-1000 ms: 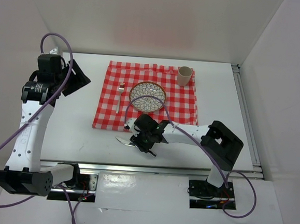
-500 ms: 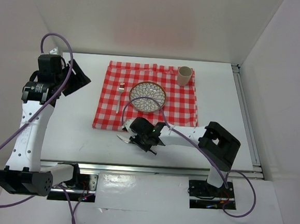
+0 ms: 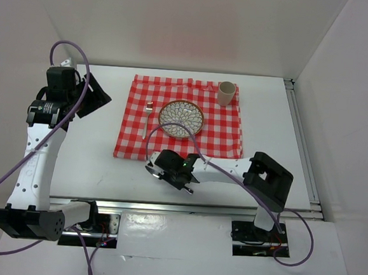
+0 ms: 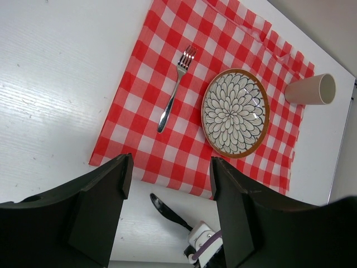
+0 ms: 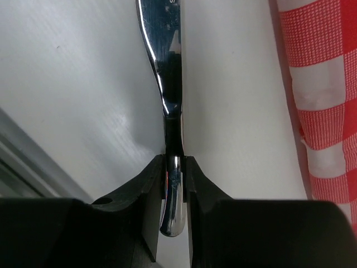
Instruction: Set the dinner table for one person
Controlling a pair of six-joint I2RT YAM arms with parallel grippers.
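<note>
My right gripper should release the knife on the checked cloth (image 3: pixel 222 135) beside the plate, in front of the beige cup.
A metal knife (image 5: pixel 167 72) lies on the white dinner table (image 3: pixel 86 162) just in front of the red-and-white checked cloth (image 3: pixel 133 140). My right gripper (image 5: pixel 174 162) is shut on its handle, low over the table; from above it shows at the cloth's near edge (image 3: pixel 158 170). On the cloth are a patterned plate (image 3: pixel 181 118), a fork (image 3: pixel 147 119) to its left and a beige cup (image 3: pixel 226 93) at the far right. My left gripper (image 4: pixel 170 162) hangs open and empty, high over the table's left side (image 3: pixel 95 95). The left wrist view shows the knife (image 4: pixel 167 212) below the cloth.
The cloth's near edge (image 5: pixel 312 111) runs close beside the knife on its far side. A metal rail (image 3: pixel 185 207) borders the table's front edge just in front of my right gripper. White walls enclose the table on the left, back and right.
My right gripper has slid left along the table's front and closed its fingers onto the knife handle. The left arm has not moved.
</note>
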